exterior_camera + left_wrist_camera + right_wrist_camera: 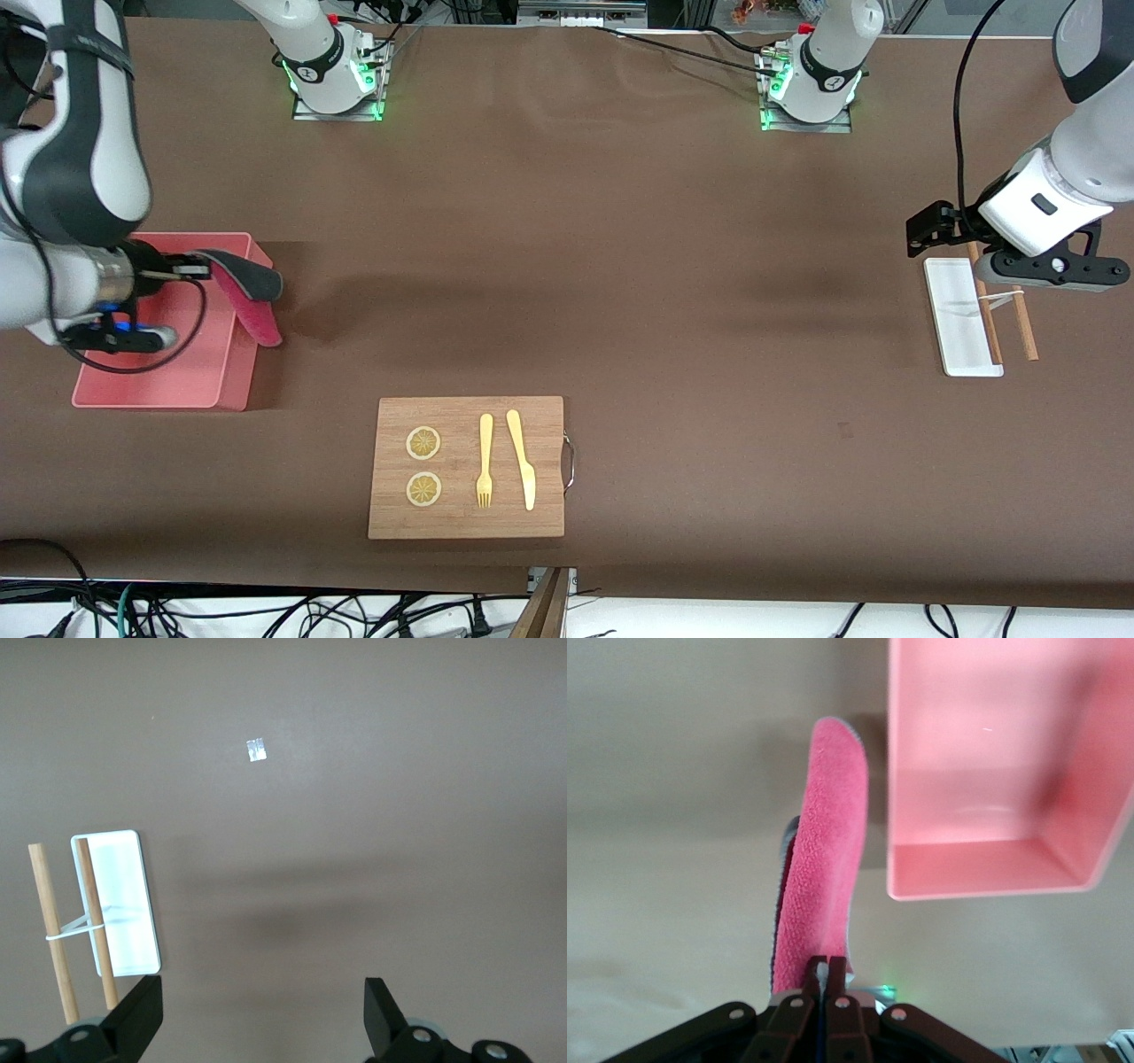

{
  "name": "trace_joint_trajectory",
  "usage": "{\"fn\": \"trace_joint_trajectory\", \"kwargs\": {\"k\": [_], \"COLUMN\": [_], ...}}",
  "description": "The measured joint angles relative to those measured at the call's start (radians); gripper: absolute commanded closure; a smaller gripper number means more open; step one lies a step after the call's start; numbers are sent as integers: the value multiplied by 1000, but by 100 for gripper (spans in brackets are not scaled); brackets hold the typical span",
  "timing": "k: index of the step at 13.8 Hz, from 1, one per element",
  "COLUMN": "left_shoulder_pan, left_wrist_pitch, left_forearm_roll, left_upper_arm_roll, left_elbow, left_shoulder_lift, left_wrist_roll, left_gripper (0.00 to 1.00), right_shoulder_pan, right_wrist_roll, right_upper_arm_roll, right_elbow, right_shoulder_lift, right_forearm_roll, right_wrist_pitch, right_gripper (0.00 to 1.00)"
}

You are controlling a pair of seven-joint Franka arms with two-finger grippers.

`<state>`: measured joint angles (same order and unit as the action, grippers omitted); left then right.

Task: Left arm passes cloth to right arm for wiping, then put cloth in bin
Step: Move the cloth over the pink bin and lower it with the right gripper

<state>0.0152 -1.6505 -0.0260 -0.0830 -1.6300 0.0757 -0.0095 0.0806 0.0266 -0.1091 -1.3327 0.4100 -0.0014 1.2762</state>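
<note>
I need to release the cloth with my right gripper around the middle of the pink bin's bottom (201,317) (974,768), inside the bin's sides.
The cloth (254,299), dark grey on one face and pink-red on the other, hangs from my right gripper (197,266), which is shut on its top edge. It dangles over the rim of the pink bin (159,394), on the side toward the left arm's end. In the right wrist view the cloth (824,859) droops from the shut right gripper (830,967) just beside the bin's wall (979,881). My left gripper (926,229) waits open and holds nothing, over the table at the left arm's end; the left wrist view shows the left gripper (261,999) with bare tablecloth between its fingers.
A white tray (961,319) and two tied wooden sticks (1023,323) lie under the left arm; they also show as tray (124,904) and sticks (53,930). A wooden cutting board (465,523) with a fork, a knife and two lemon slices lies nearer the front camera.
</note>
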Motion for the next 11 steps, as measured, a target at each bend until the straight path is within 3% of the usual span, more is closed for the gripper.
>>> {"fn": "trace_joint_trajectory", "kwargs": {"k": [2,4,8,11], "left_shoulder_pan": [3,4,35,51], "left_wrist_pitch": [-16,-43,-86,-91], "left_forearm_roll": [0,0,0,0], "left_upper_arm_roll": [-9,-20,-29,-31], "left_elbow": [-2,-3,-4,-3], "left_shoulder_lift": [6,17,44,46], "left_wrist_roll": [0,0,0,0], "left_gripper": [0,0,0,0], "right_shoulder_pan": [-26,-44,-76,-83], "right_wrist_roll": [-66,-186,-403,-420], "right_upper_arm_roll": [-5,-51,-187,-196], "right_elbow": [23,24,20,-22], "right_shoulder_lift": [-21,-30,-24,9], "right_forearm_roll": [-67,-126,-141,-151], "right_wrist_pitch": [-32,-40,-30,50], "right_gripper": [100,100,100,100]}}
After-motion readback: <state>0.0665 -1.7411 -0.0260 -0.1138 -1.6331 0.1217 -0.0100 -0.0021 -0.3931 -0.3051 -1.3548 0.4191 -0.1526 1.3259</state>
